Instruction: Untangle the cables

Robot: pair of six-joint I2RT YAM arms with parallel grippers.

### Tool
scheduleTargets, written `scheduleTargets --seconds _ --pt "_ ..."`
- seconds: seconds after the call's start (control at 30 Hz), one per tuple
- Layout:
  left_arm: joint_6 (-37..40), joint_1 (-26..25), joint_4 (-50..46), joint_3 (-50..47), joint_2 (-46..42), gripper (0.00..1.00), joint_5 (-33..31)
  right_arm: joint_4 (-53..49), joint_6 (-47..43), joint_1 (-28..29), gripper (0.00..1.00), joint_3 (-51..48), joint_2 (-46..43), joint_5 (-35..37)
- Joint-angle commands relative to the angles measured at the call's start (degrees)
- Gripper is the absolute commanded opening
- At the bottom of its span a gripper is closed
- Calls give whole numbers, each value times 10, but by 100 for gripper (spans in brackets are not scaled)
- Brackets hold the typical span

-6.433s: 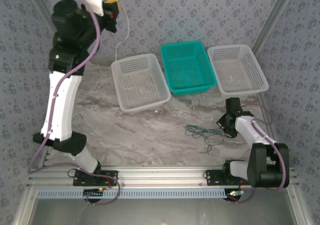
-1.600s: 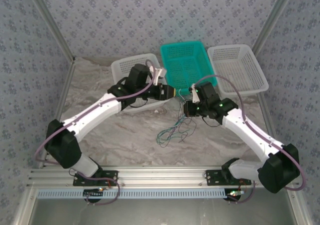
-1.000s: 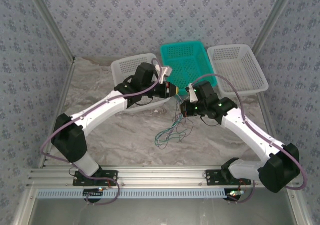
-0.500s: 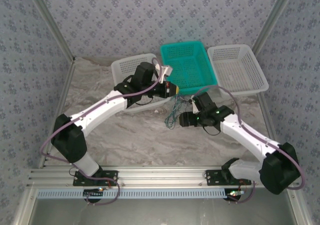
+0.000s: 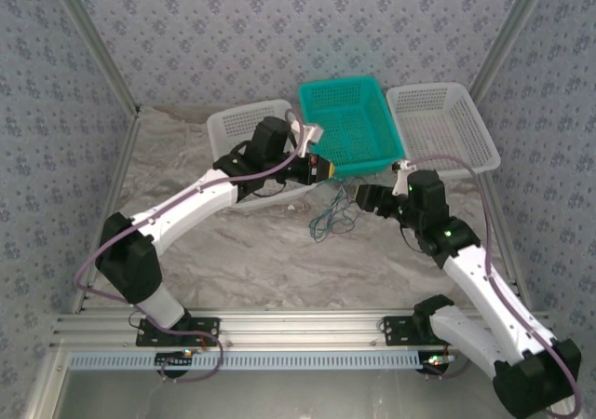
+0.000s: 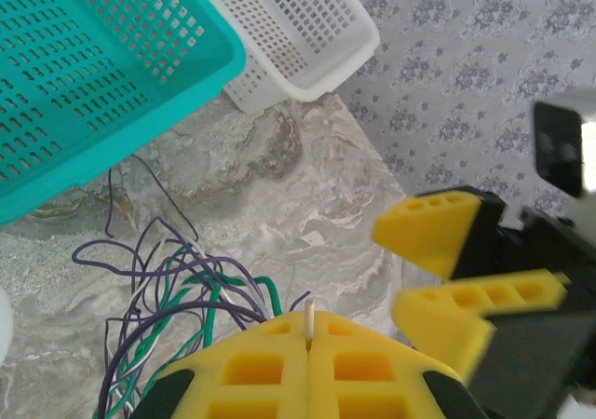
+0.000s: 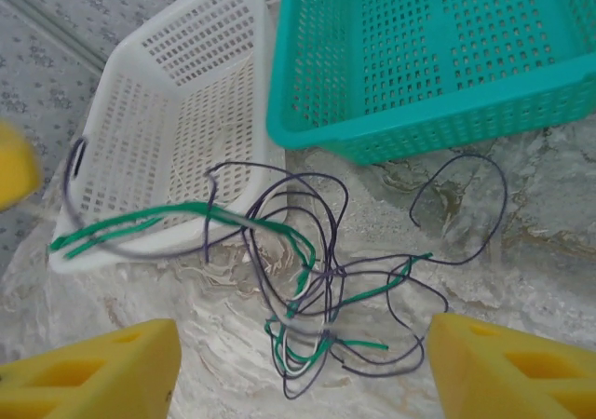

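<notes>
The whitish wire in my left gripper still runs into the loose tangle. So next I grip the purple wires (image 7: 328, 272) with my right gripper and hold them back.
The cables (image 5: 328, 216) are a loose tangle of thin green, purple-dark and whitish wires on the marble table, in front of the teal basket (image 5: 341, 87). My left gripper (image 5: 328, 169) is shut on them. In the left wrist view a whitish wire end (image 6: 308, 315) pokes up between the closed yellow fingers of the left gripper (image 6: 308, 333), and the tangle (image 6: 210, 318) trails off to the left. My right gripper (image 5: 361, 195) stands open just right of the bundle. In its own view the right gripper (image 7: 303, 368) has its fingers wide apart, with the cables (image 7: 304, 276) lying ahead, untouched.
A white basket (image 5: 223, 126) sits left of the teal one and another white basket (image 5: 438, 90) sits right of it, all along the back of the table. The right gripper's yellow fingers (image 6: 438, 233) hover close beside my left gripper. Open marble lies in front of the bundle.
My right gripper has opened, let go of the cables and drawn back to the right. The bundle has dropped and now hangs from the left gripper, which stayed put.
</notes>
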Motion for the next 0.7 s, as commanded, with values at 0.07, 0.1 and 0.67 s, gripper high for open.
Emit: scheduleTargets --seconds 0.07,0.1,0.67 --pt "19 -12 -5 11 -31 0 17 64 -84 -12 60 17 43 -92" --pt "19 -13 -5 12 -31 0 17 74 -97 -19 59 14 55 -115" --pt "6 -22 15 7 -66 0 27 205 -62 -28 41 13 219 -182"
